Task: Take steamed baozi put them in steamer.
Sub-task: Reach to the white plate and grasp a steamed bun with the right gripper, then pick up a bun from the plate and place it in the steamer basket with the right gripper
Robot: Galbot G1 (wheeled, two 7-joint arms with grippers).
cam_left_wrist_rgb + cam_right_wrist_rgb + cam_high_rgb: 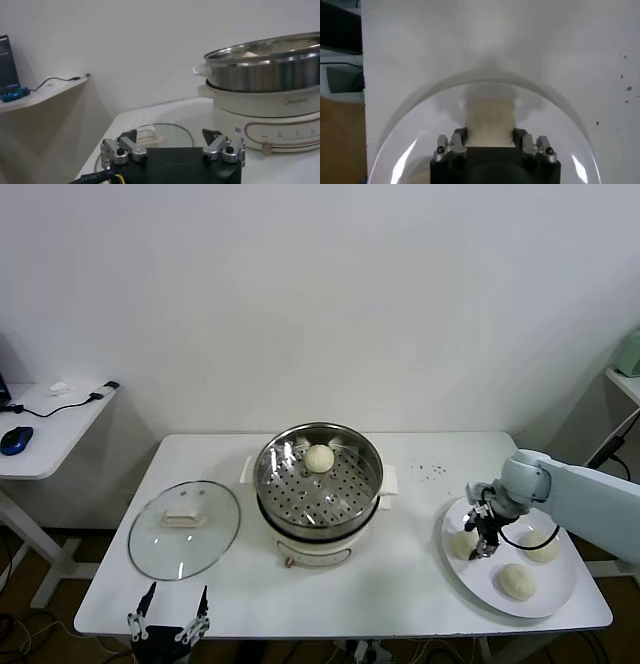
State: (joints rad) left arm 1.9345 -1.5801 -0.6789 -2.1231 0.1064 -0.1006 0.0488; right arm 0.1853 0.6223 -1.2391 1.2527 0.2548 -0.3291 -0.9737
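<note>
Next, I let go of the baozi, still on the white plate, with my right gripper on the perforated tray's side [288, 484] nearest the glass lid, inside the steamer.
The steamer [320, 524] stands mid-table, and one steamed baozi [319, 457] lies on its perforated tray near the back. Three more baozi rest on the white plate [560, 599] at the right. My right gripper [484, 536] reaches down over the plate's left side and is shut on the leftmost baozi [462, 545]. In the right wrist view that baozi [489, 117] is squeezed between the fingers of the right gripper [489, 134], still on the plate [415, 112]. The other two buns [541, 546] [517, 581] lie free. My left gripper [168, 624] waits open off the table's front left edge.
The glass lid [185, 529] lies flat left of the steamer; in the left wrist view, lid [165, 132] and steamer [265, 65] sit beyond the left gripper [170, 136]. A side table [40, 434] with a mouse stands far left. A shelf [625, 379] is far right.
</note>
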